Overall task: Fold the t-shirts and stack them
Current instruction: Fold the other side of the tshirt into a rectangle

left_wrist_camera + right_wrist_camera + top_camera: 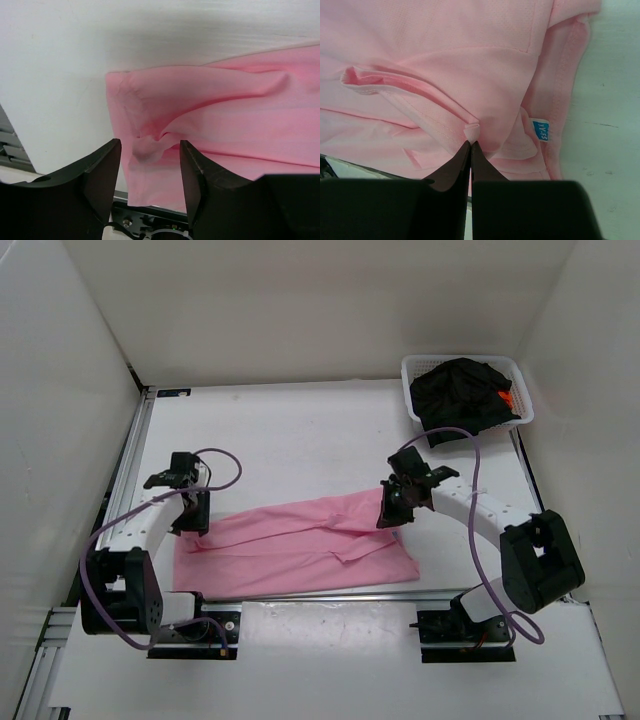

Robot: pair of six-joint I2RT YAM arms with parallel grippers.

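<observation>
The pink t-shirt's upper layer bunches at the hem, so next the left gripper pinches the t-shirt's raised fold (147,149), then both grippers lift and smooth the layer.
The light pink t-shirt (300,545) lies spread on the table between the arms. My left gripper (190,517) is open over its left edge; in the left wrist view the fingers (195,170) straddle a raised fold of the pink t-shirt (210,110). My right gripper (392,512) is shut on a pinch of the pink t-shirt (445,75) near the collar with its blue label (540,130). The black t-shirt (460,388) sits in the basket with a bit of the orange t-shirt (505,398) showing beside it.
A white mesh basket (415,368) stands at the back right corner. White walls close in the table on three sides. A metal rail (125,470) runs along the left edge. Purple cables loop over both arms.
</observation>
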